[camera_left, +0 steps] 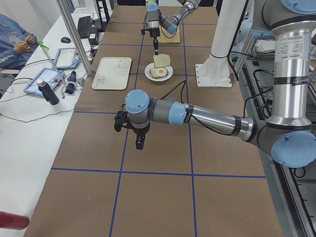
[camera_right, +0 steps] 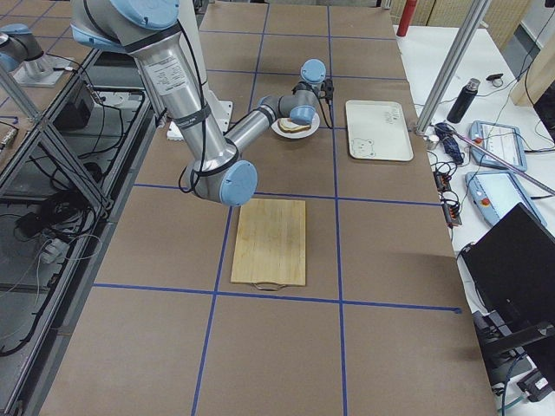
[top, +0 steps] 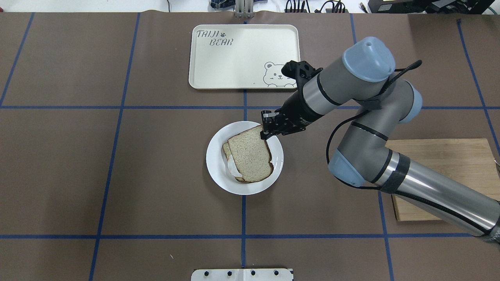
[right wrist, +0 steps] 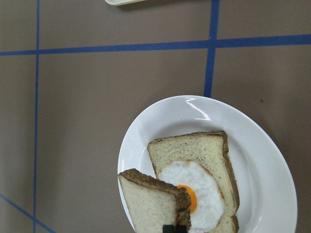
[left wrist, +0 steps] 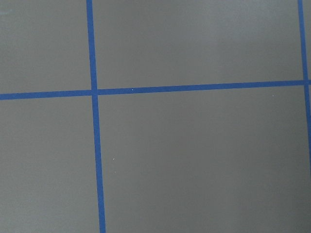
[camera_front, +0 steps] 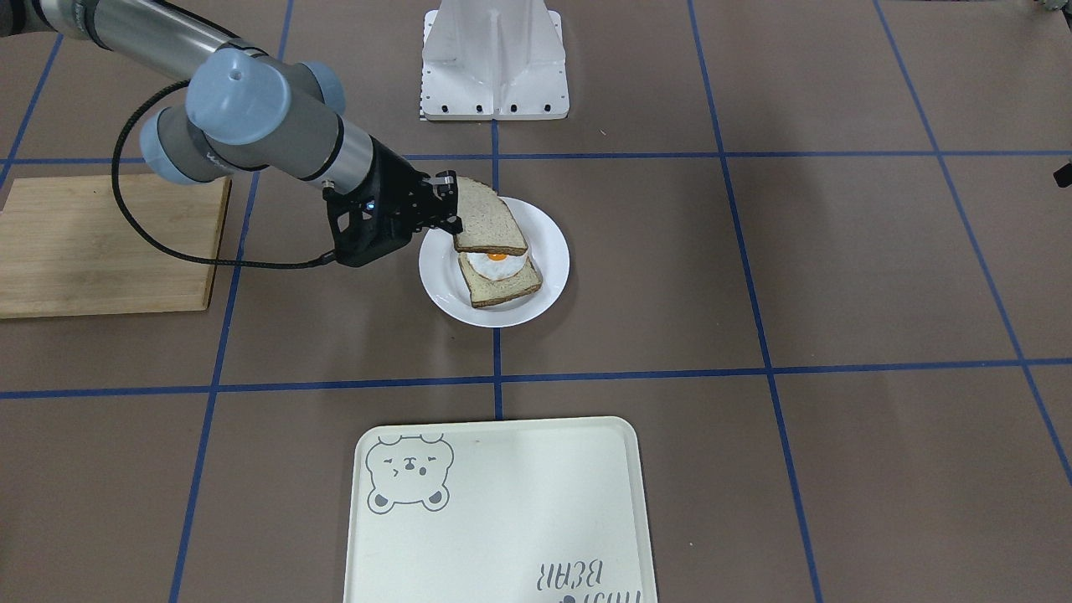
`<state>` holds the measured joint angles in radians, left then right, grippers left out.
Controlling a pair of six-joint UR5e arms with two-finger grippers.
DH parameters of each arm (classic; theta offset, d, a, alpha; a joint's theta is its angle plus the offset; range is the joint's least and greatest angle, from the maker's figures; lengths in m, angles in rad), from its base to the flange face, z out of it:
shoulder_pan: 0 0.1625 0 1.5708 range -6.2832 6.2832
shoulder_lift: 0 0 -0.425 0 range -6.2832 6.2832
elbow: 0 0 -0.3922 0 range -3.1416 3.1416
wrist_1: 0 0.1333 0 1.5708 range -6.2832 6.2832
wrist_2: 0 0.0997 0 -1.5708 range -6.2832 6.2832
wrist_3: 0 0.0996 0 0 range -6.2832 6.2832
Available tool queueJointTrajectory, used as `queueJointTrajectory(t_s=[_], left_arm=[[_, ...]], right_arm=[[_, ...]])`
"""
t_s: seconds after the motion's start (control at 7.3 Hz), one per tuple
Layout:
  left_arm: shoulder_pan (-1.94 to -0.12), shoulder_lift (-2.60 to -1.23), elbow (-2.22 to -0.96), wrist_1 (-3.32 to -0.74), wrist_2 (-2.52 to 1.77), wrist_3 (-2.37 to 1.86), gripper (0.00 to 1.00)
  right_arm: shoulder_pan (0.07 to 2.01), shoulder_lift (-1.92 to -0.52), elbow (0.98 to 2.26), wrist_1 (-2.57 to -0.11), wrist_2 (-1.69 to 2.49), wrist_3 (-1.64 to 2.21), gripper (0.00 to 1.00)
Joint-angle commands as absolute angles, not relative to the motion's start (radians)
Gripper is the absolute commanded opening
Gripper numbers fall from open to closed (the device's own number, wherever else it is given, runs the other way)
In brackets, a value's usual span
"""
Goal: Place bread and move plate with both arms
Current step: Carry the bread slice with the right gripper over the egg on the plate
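Observation:
My right gripper needs to let go of the bread, flat on top of the fried egg (camera_front: 499,256) (right wrist: 191,197) on the white plate.
My right gripper (camera_front: 450,203) (top: 266,130) is shut on one edge of the bread (camera_front: 490,222) (top: 250,152). It holds the slice tilted just above the white plate (camera_front: 553,251) (top: 218,168). On the plate lies a second slice topped with a fried egg (camera_front: 500,280). The right wrist view shows the held bread (right wrist: 148,201) over the egg slice (right wrist: 194,189) and the plate (right wrist: 262,160). My left gripper (camera_left: 139,143) hangs over bare table far from the plate; I cannot tell whether it is open or shut.
The cream bear tray (camera_front: 502,511) (top: 244,56) lies across the table from the robot, beyond the plate. A wooden cutting board (camera_front: 105,243) (top: 468,164) lies under my right arm. The white robot base (camera_front: 494,63) stands behind the plate.

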<state>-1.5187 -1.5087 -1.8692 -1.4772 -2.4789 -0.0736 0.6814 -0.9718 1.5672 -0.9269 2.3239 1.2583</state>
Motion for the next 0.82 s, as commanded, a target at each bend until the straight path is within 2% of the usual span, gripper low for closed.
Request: queueJointTrajectory(t_s=[0.0,0.68], left_arm=[[-1.519,-1.508,-1.870,-1.477,-2.479,-0.074,0.99],[-1.519,-1.509,-1.865,-1.477,-2.479,-0.074,0.99]], right_arm=[[0.670,-0.942,1.493,-0.925,2.322,1.195,0.00],[0.641,-0.873,1.396,-0.922,2.287,1.200,0.00]])
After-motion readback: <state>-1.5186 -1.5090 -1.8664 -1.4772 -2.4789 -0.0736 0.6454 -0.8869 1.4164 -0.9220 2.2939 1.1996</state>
